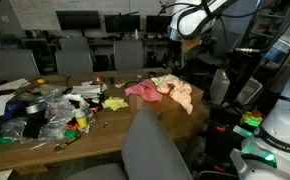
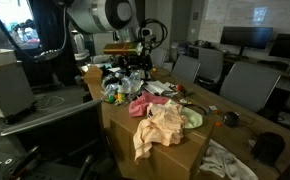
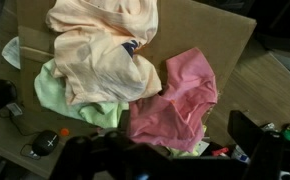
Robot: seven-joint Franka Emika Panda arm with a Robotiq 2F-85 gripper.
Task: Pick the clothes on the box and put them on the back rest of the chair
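Observation:
Next, I close my gripper on the peach garment's fold [image 1: 172, 85] [image 3: 135, 63] next to its dark blue patch, near the pink garment.
A pile of clothes lies on a cardboard box [image 2: 180, 160]: a peach garment [image 3: 105, 50], a pink one [image 3: 175, 105] and a light green one [image 3: 70, 100]. The pile shows in both exterior views [image 1: 170, 90] [image 2: 160, 125]. The peach garment hangs over the box's front edge. My gripper [image 3: 183, 135] hangs above the pile, open and empty, over the pink garment; it also shows in both exterior views [image 1: 177, 52] [image 2: 135, 58]. The grey chair's back rest [image 1: 155, 145] stands in front of the table, near the box.
The wooden table [image 1: 105, 135] carries a heap of clutter [image 1: 50, 110] beside the box: bags, tools and small coloured items. Several office chairs [image 2: 247, 85] stand around it. Monitors [image 1: 80, 20] line the far desk. A white machine [image 1: 280, 125] stands close by.

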